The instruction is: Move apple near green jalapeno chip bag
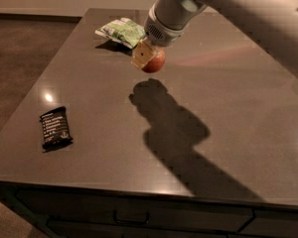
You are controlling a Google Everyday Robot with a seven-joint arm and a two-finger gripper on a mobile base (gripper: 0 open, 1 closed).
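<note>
I need to release the apple on the tabletop (149, 51), close beside the green jalapeno chip bag's near corner.
My gripper (148, 57) is shut on the apple (155, 61), red with a yellowish side, and holds it above the dark tabletop, in the far middle part. The green jalapeno chip bag (121, 31), green and white and crinkled, lies on the table at the far left, a short way beyond and to the left of the apple. The apple and the bag are apart. My arm comes in from the upper right.
A flat black wrapper with white text (55, 127) lies near the table's left front. The dark table (238, 108) has a drawer handle (131, 217) on its front face. My arm's shadow falls across the middle of the tabletop.
</note>
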